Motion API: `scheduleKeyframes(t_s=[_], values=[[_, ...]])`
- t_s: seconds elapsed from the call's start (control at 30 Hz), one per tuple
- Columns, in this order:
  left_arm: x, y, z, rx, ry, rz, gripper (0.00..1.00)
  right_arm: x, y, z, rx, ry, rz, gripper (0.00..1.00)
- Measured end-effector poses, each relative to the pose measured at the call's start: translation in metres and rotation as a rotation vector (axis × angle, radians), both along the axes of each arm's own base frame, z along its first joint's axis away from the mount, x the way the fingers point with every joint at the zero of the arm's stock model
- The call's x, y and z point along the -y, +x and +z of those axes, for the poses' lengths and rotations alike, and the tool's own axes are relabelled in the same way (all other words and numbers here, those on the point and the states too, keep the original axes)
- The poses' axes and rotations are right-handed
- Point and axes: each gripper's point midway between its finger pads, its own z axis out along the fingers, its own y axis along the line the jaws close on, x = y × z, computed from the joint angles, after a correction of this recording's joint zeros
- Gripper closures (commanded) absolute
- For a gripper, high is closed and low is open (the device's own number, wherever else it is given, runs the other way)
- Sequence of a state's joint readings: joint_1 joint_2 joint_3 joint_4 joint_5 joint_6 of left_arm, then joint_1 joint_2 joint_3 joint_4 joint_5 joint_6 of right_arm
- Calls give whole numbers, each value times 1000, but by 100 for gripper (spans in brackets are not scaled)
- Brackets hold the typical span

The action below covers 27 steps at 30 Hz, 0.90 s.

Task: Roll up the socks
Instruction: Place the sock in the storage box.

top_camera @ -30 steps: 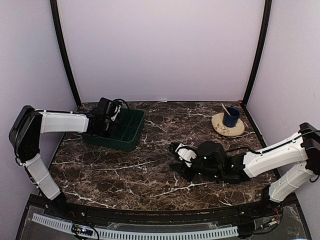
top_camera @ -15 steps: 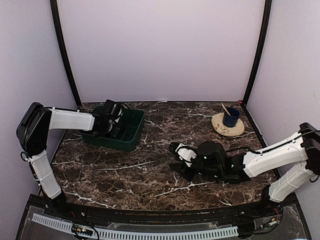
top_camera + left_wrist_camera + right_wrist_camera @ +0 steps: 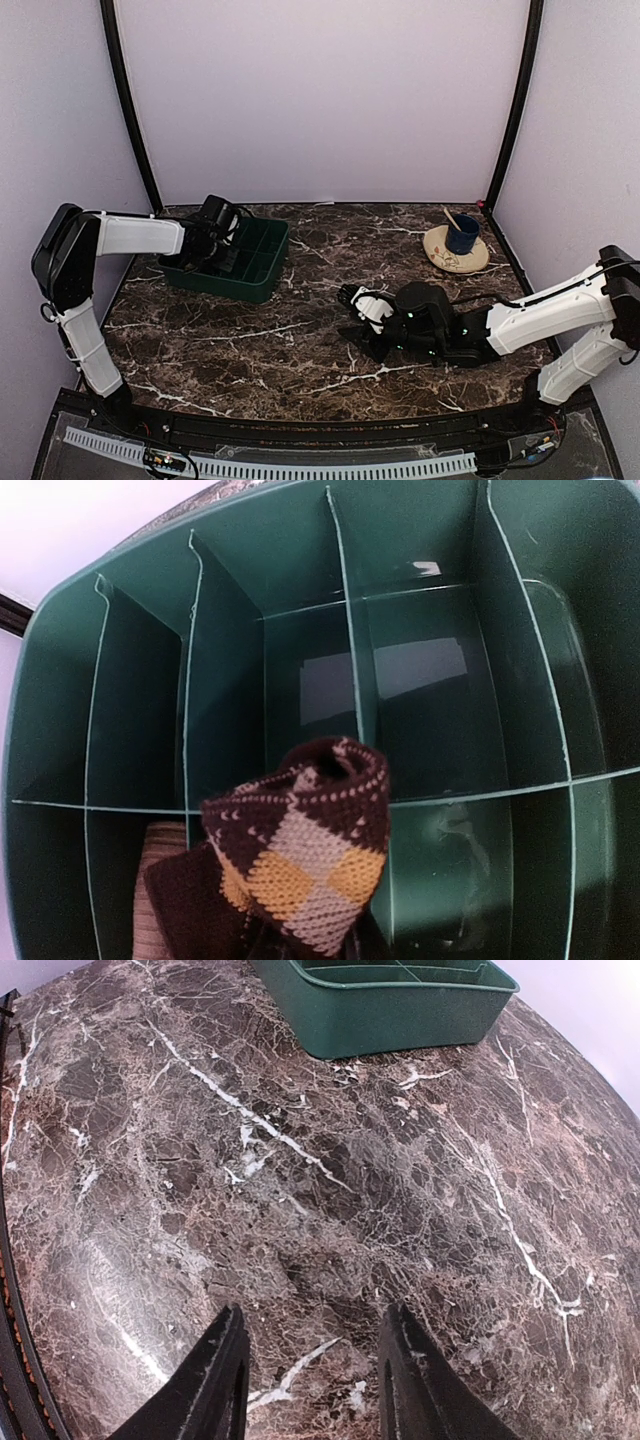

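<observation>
Next, my left gripper releases the bundle in the green tray's near-row compartment (image 3: 214, 269) (image 3: 290, 892) beside the plain tan sock.
In the left wrist view, the diamond-checkered sock (image 3: 305, 865) is bundled up, with its dark brown part at lower left, and the plain tan sock (image 3: 160, 855) lies apart in a tray compartment. My left gripper (image 3: 220, 243) is shut on this bundle and holds it over the left end of the green tray (image 3: 265, 278), above the divided compartments (image 3: 420, 680). Its fingers are mostly hidden under the fabric. My right gripper (image 3: 312, 1380) hovers low over the marble table (image 3: 300, 1190) near the middle, open, with nothing between its fingers (image 3: 215, 1380).
The green tray (image 3: 400, 1010) lies at the back left of the table. A blue cup (image 3: 463, 236) with a stick in it stands on a tan plate (image 3: 447, 260) at the back right. Black frame posts rise at the rear corners.
My left gripper with the sock bundle shifted slightly over the tray, first to the right and then back a little. The right arm has stayed still.
</observation>
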<state>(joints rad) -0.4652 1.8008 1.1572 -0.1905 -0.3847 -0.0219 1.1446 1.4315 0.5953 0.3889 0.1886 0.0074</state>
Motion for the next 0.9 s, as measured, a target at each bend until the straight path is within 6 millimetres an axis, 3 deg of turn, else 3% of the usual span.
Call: scheduleKeyframes(t_s=[0.9], values=[[-7,-16,-28,-234,-325,1,95,-4,2,7,9,12,3,59]])
